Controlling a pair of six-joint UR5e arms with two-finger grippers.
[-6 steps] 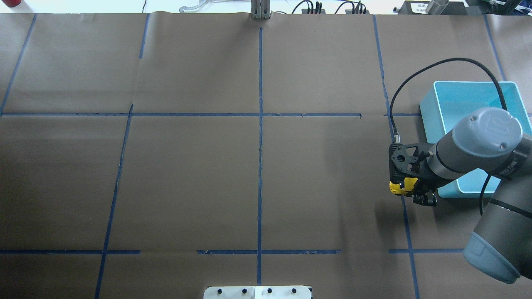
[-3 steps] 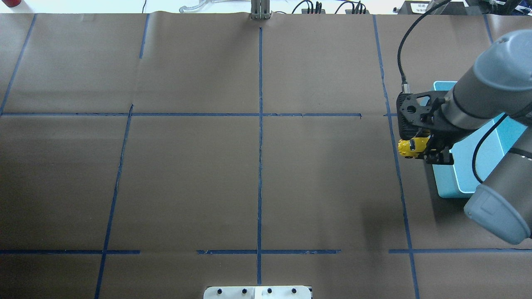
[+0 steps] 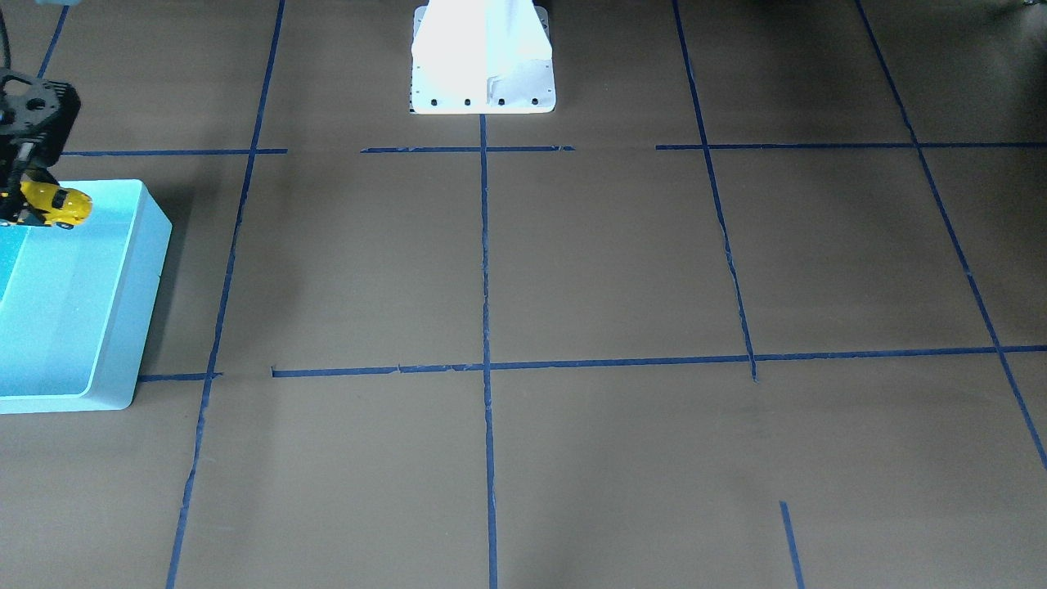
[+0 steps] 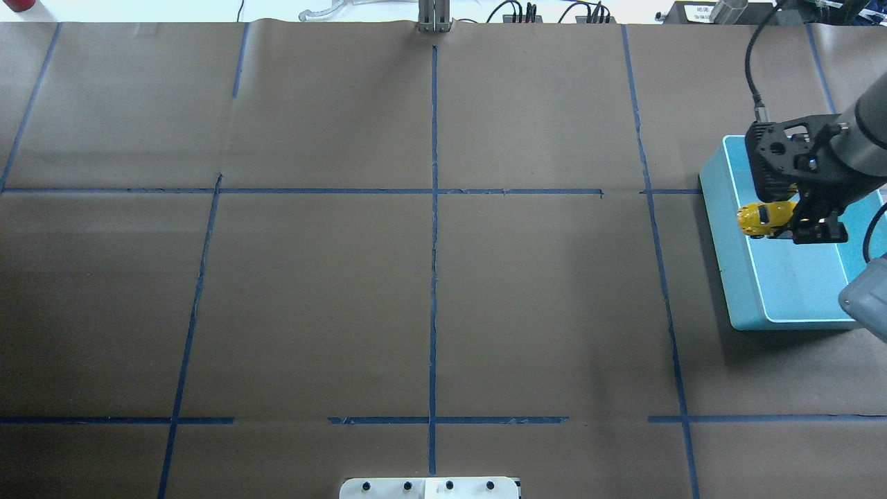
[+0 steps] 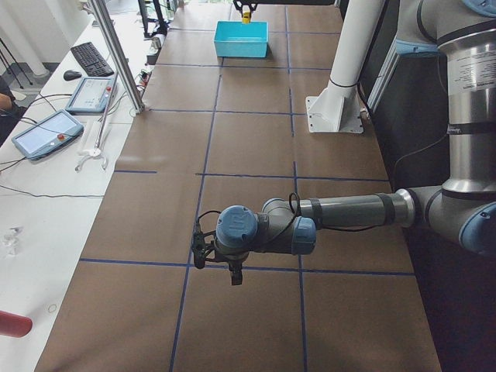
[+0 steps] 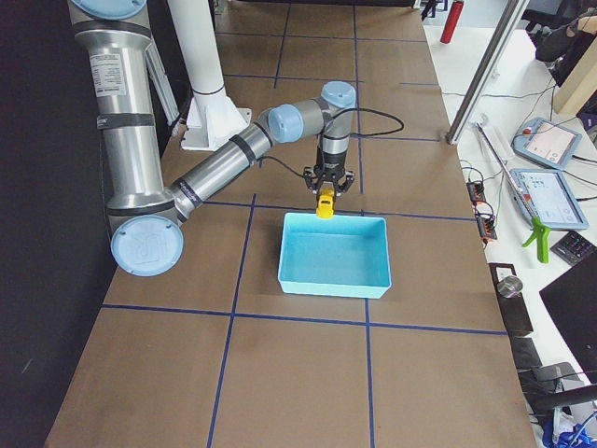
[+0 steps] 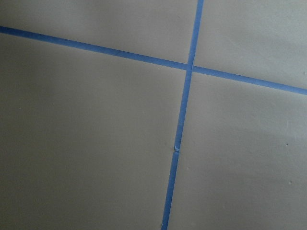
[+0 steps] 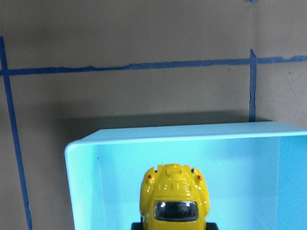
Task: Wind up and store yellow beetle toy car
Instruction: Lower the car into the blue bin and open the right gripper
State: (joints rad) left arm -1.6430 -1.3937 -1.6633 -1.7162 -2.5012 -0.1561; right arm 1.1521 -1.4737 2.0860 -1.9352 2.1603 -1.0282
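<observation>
My right gripper needs to release the yellow beetle toy car on the light blue bin's bottom, near its table-side (image 3: pixel 78 289).
The yellow beetle toy car (image 4: pixel 761 219) is held by its front in my right gripper (image 4: pixel 797 222), which is shut on it. It hangs over the left part of the light blue bin (image 4: pixel 734 291), just inside the rim and above the floor. The front-facing view shows the car (image 3: pixel 56 204) over the bin's (image 3: pixel 123 327) near-robot corner. The right wrist view shows the car (image 8: pixel 175 199) against the bin's inside (image 8: pixel 144 139). My left gripper (image 5: pixel 213 260) hangs high over the bare table far from the bin. I cannot tell whether it is open.
Brown paper with blue tape lines (image 4: pixel 434 208) covers the table. The white robot base (image 3: pixel 483 57) stands at the robot's edge. Tablets and a keyboard (image 5: pixel 91 56) lie on the side bench beyond the far edge.
My right arm has lifted the car from beside the bin's front-left corner, carried it away from the robot and then right, and now holds it over the bin.
</observation>
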